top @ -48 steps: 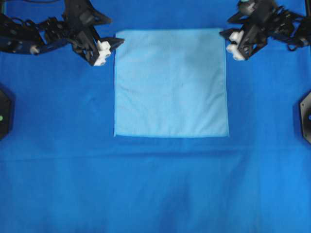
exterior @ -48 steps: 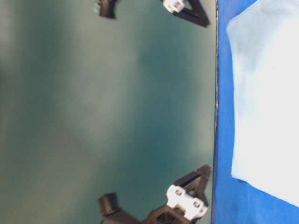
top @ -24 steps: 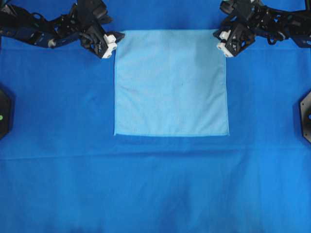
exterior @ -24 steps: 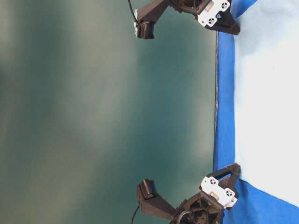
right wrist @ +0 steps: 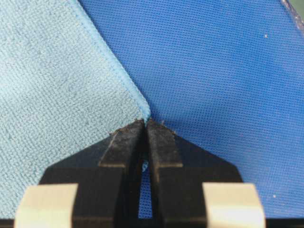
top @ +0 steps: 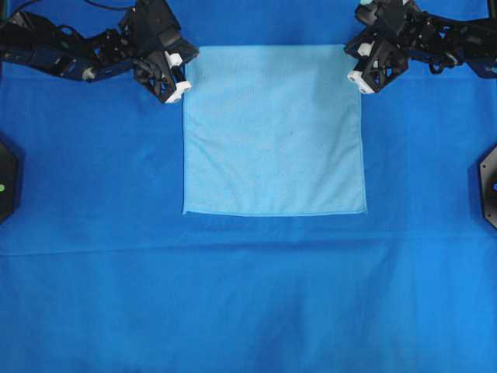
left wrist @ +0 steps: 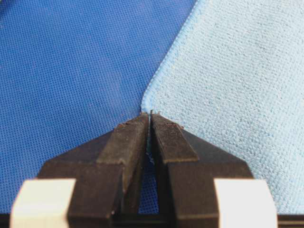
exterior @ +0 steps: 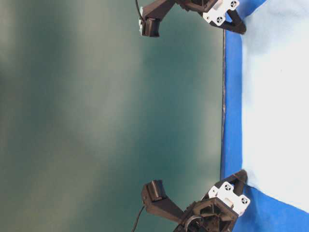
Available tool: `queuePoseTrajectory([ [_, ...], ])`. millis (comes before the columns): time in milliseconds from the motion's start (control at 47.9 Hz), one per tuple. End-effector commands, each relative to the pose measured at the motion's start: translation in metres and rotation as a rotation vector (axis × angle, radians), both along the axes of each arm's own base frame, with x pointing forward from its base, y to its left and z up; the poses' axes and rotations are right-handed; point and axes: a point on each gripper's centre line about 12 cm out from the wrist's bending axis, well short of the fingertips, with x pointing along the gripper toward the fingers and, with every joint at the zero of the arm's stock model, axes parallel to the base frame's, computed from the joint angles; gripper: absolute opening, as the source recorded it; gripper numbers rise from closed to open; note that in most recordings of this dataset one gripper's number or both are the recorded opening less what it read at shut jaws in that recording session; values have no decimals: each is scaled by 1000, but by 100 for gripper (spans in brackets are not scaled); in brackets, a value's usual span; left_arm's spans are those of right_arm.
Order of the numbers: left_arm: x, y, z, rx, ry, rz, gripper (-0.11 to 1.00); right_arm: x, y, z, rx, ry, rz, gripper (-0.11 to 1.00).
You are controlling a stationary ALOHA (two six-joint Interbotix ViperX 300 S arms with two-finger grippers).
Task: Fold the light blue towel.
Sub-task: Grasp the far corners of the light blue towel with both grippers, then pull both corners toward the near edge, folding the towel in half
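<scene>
Next, my left gripper releases the towel's far corner just short of the near hem, along the same side edge (top: 189, 178).
The light blue towel (top: 273, 132) lies flat and square on the darker blue table covering (top: 248, 295). My left gripper (top: 187, 71) sits at the towel's far left corner and my right gripper (top: 355, 62) at its far right corner. In the left wrist view the left gripper (left wrist: 150, 115) is shut, its tips meeting on the rounded hem corner of the towel (left wrist: 237, 85). In the right wrist view the right gripper (right wrist: 145, 122) is shut the same way on the corner of the towel (right wrist: 57, 95), with a scrap of pale blue showing between the fingers.
Black fixtures sit at the left edge (top: 6, 179) and the right edge (top: 489, 186) of the table. The blue covering stretches wide in front of the towel's near hem (top: 273, 213). In the table-level view the towel (exterior: 280, 96) stays flat.
Both grippers moved in and down from beside the towel onto its far corners, and both went from open to shut. The towel has shifted slightly toward the far side.
</scene>
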Motion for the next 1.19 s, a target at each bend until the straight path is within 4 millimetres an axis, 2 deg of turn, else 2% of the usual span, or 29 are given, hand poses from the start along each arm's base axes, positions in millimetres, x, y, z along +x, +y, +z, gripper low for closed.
queuePoseTrajectory([
  [0, 4, 1, 11, 25, -15, -14, 4, 4, -2, 9, -17, -26, -2, 2],
  [292, -3, 12, 65, 109, -87, 0, 4, 3, -2, 47, -80, -112, -16, 2],
  [376, -5, 13, 71, 127, -95, -1, 4, 3, -2, 52, -88, -125, -18, 2],
  [543, -4, 12, 71, 125, -89, -7, 4, 3, -2, 53, -87, -123, -19, 2],
  [668, -3, 2, 70, 114, -78, -30, 4, 3, 2, 56, -84, -117, -12, 2],
  [836, -5, -17, 72, 105, -65, -72, 4, 5, 19, 68, -77, -107, 24, 2],
  [982, -8, -42, 82, 113, -79, -130, 4, 7, 46, 80, -61, -110, 79, 2],
  [1170, -9, -86, 82, 94, -86, -238, 4, 5, 90, 74, 28, -102, 133, 2],
])
